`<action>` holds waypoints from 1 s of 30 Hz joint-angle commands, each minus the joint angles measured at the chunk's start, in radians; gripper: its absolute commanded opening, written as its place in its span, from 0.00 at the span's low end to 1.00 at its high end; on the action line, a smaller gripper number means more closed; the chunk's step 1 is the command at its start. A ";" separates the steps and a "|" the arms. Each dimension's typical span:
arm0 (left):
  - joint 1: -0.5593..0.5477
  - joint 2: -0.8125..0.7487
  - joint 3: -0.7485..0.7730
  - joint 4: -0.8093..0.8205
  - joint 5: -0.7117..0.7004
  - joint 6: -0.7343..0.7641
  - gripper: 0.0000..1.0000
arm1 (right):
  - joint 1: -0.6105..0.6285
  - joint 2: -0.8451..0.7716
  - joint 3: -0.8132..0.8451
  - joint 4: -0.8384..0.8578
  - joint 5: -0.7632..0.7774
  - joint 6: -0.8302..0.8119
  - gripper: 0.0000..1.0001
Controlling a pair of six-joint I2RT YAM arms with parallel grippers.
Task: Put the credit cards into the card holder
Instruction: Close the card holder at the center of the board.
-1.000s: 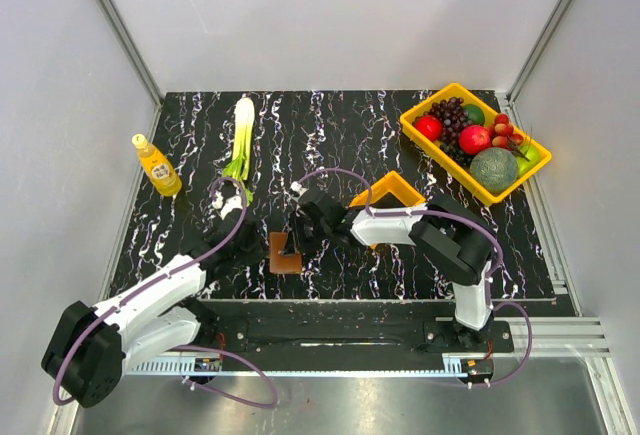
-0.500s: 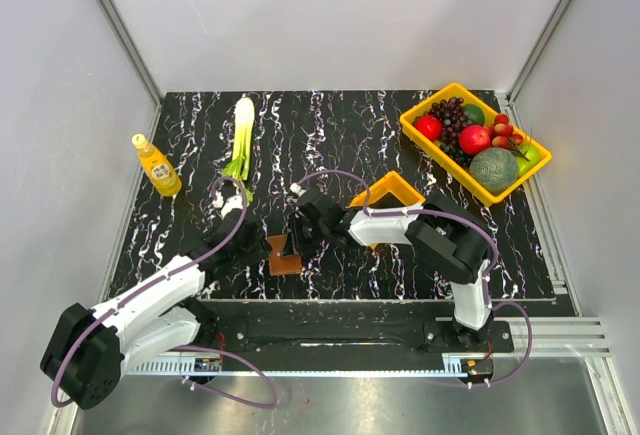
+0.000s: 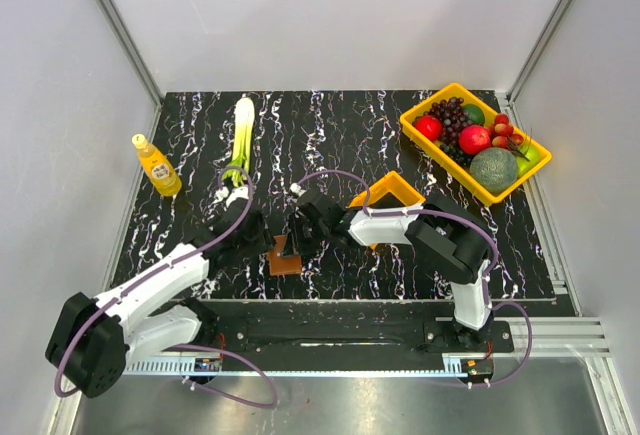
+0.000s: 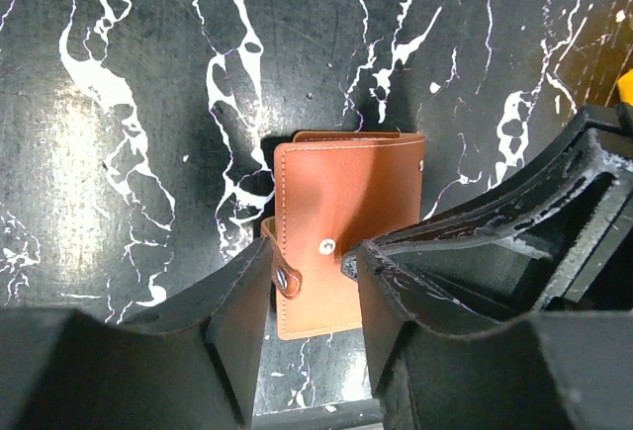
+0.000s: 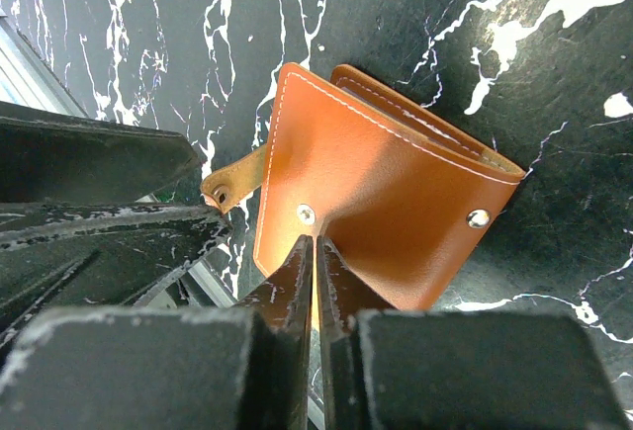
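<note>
The snap strap curls up short of the snap stud, so my left gripper needs to pinch the strap's end [image 4: 289,280] while my right gripper keeps the card holder still.
The card holder [image 3: 285,261] is a small brown wallet lying flat on the black marbled table; it shows in the left wrist view [image 4: 346,208] and the right wrist view [image 5: 386,203]. Its snap strap sticks out at one side [image 4: 287,277]. My left gripper [image 4: 312,277] is open, one finger on each side of the snap strap at the wallet's left edge. My right gripper [image 5: 316,244] is shut, its tips resting on the wallet's face beside a snap stud. In the top view the left gripper [image 3: 262,238] and the right gripper [image 3: 297,239] meet over the wallet. No credit cards are in view.
A small orange bin [image 3: 395,189] sits just behind my right arm. A yellow tray of fruit [image 3: 418,121] stands at the back right. A leek [image 3: 241,135] and a yellow bottle [image 3: 157,166] are at the left. The table's front edge lies just below the wallet.
My left gripper has moved right and toward the back until its open fingers straddle the wallet's strap. The wallet's raised flap now lies lower. The right gripper has stayed on the wallet.
</note>
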 commanded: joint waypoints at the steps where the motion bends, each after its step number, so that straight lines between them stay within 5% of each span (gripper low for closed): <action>1: -0.001 0.057 0.081 -0.060 0.010 0.040 0.44 | 0.011 0.025 0.024 -0.044 0.037 -0.012 0.09; 30: -0.001 0.306 0.269 -0.258 0.083 0.177 0.32 | 0.012 0.016 0.013 -0.035 0.040 -0.021 0.09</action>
